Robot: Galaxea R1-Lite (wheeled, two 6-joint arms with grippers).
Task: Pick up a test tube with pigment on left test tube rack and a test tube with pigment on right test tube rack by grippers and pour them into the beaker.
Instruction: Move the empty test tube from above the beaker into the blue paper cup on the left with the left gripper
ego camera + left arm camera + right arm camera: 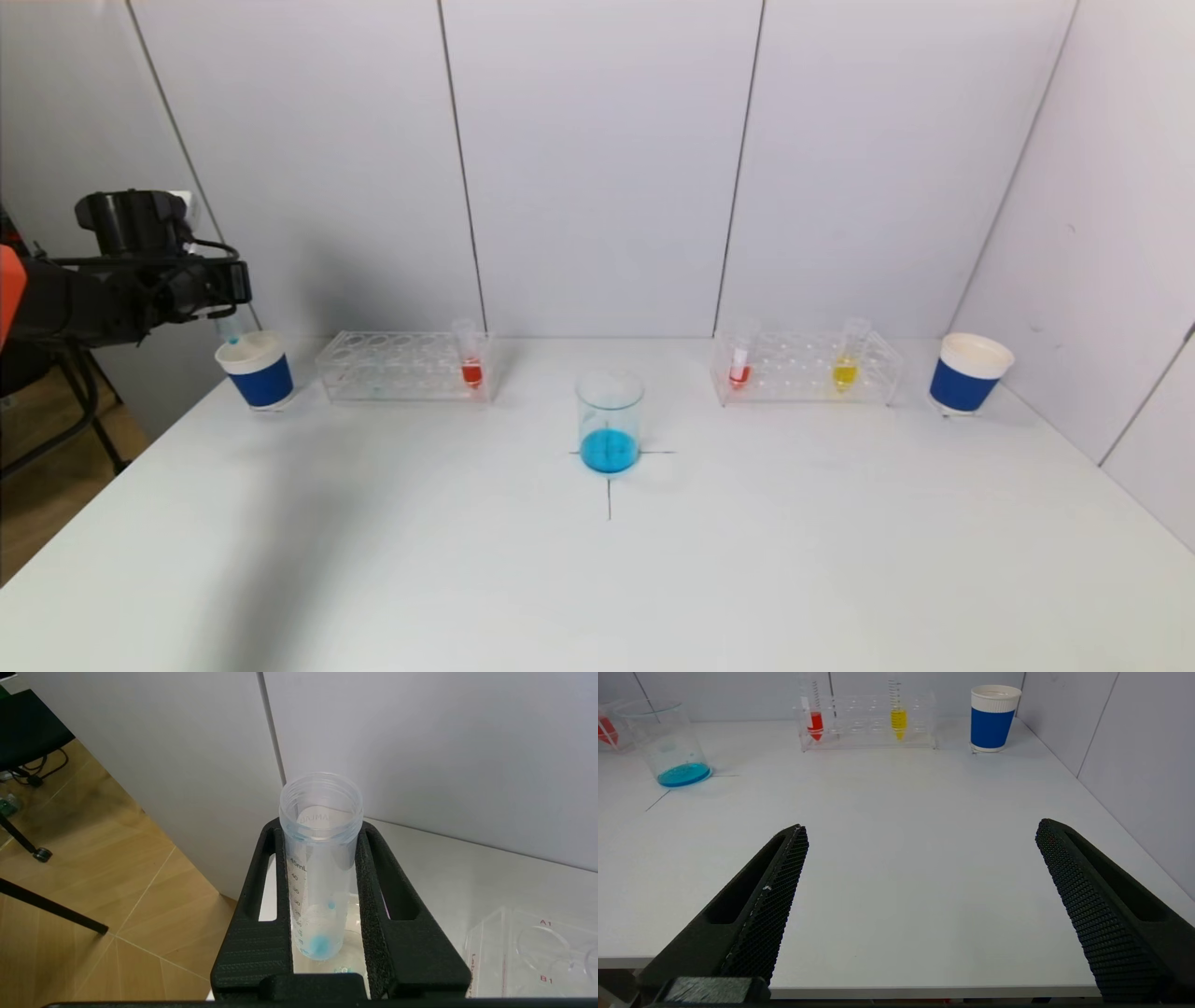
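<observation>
My left gripper has the clear test tube. It will let go of the tube inside the blue paper cup [252, 353] [335, 949] nearest the wooden floor.
My left gripper [222, 303] is shut on a clear test tube [320, 858] that holds only blue residue at its bottom. It holds the tube upright over the left blue paper cup [257, 371], with the tube's tip [229, 329] at the rim. The beaker [610, 422] stands mid-table with blue liquid in it. The left rack [401, 366] holds a red tube [470, 355]. The right rack [805, 369] holds a red tube [739, 364] and a yellow tube [846, 359]. My right gripper [922, 828] is open and empty over the table's front edge, out of the head view.
A second blue paper cup [969, 373] stands at the far right, beside the right rack. White wall panels close the back and right sides. The table's left edge drops to a wooden floor with a black stand [28, 826].
</observation>
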